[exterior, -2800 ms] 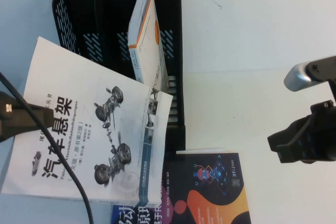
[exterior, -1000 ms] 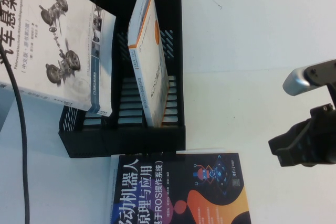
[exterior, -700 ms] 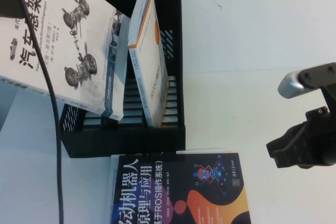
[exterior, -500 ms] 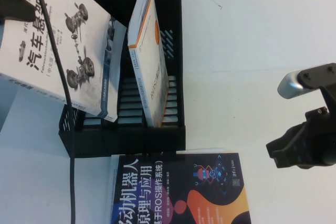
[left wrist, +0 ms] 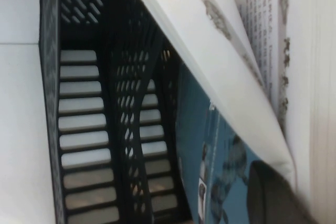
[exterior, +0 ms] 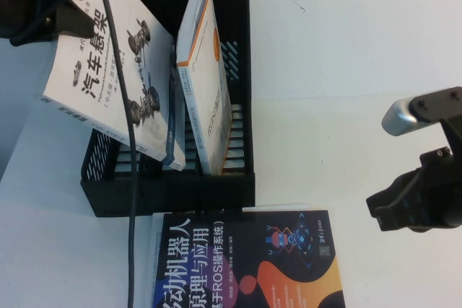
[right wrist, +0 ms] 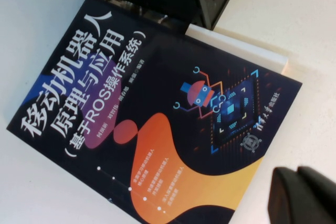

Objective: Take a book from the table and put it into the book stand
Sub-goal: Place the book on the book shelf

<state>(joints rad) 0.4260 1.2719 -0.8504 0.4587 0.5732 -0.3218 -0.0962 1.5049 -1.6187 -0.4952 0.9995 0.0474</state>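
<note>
The book, now tilted over the stand, will be let go by my left gripper in the black book stand, leaning [exterior: 169, 169] against the white book.
My left gripper [exterior: 71, 6] is at the far left, shut on the top edge of the book [exterior: 108, 84]. The book has a pale front with a black title and car-part pictures. It hangs tilted over the black book stand [exterior: 242, 70], its lower corner down inside the stand beside the white book with orange edging [exterior: 206, 84]. In the left wrist view its teal back [left wrist: 210, 145] and loose white pages [left wrist: 236, 51] hang over the stand's slotted base [left wrist: 84, 129]. My right gripper [exterior: 380, 205] is shut and empty, above the table [exterior: 346, 55] at the right.
A black book with orange shapes [exterior: 245, 257] lies flat on the table just in front of the stand, and also shows in the right wrist view [right wrist: 147, 119]. The white book stands in the stand's right slot. My left arm's cable [exterior: 130, 200] hangs across the stand.
My left gripper has carried the book back and down into the stand. The book's lower corner has gone from over the flat black book to inside the stand beside the white book. Right arm still.
</note>
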